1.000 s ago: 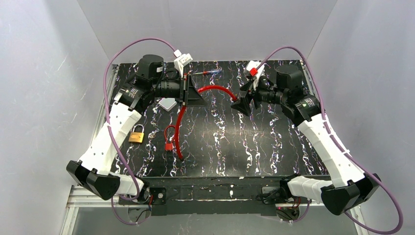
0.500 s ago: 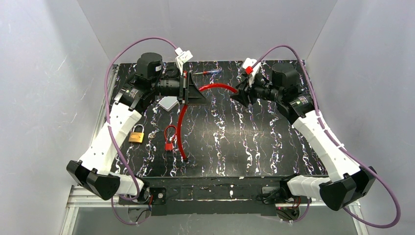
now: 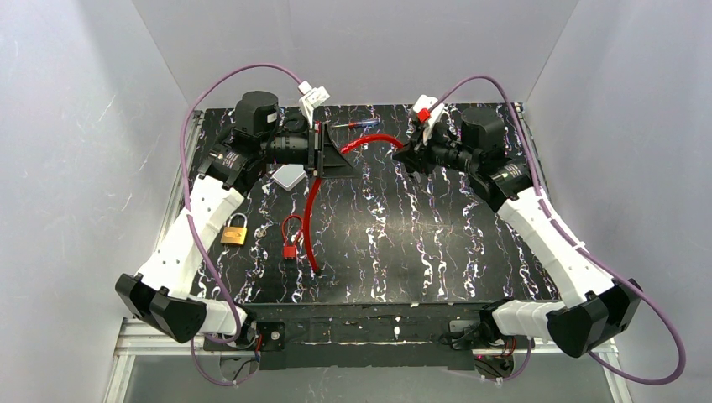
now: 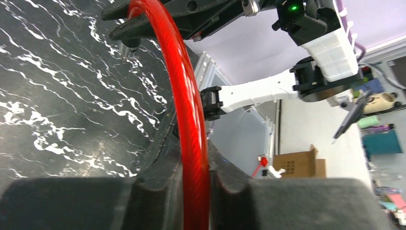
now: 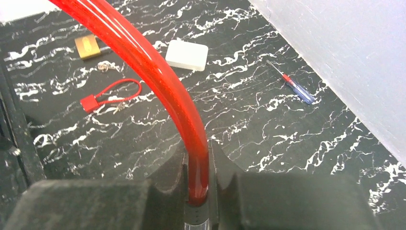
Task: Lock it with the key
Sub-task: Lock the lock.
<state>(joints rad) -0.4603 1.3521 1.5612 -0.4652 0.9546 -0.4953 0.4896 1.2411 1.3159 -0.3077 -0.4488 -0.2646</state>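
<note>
My left gripper grips the red cable lock far from its loose end, partway along, so it should open and grab the cable lock [image 3: 313,259] near that end.
A thick red cable lock [image 3: 369,140] arcs above the black marbled table [image 3: 437,243] between my two grippers. My left gripper [image 3: 342,155] is shut on the cable partway along; in the left wrist view the cable [image 4: 177,72] runs up between the fingers [image 4: 163,158]. My right gripper [image 3: 405,152] is shut on the cable's far end, where the red sheath [image 5: 143,62] meets a black and metal tip [image 5: 196,211]. The cable's other end [image 3: 315,267] hangs above the table. A small metal piece, perhaps the key [image 3: 263,228], lies beside a brass padlock [image 3: 234,231].
A small red padlock with a thin red loop [image 3: 290,239] lies left of centre, also in the right wrist view [image 5: 111,95]. A white box [image 3: 288,177] sits under the left arm. A red and blue screwdriver [image 3: 357,124] lies at the far edge.
My right gripper has stayed at the cable's end, moving only a little left and farther back. The left gripper has kept its grip and barely moved.
</note>
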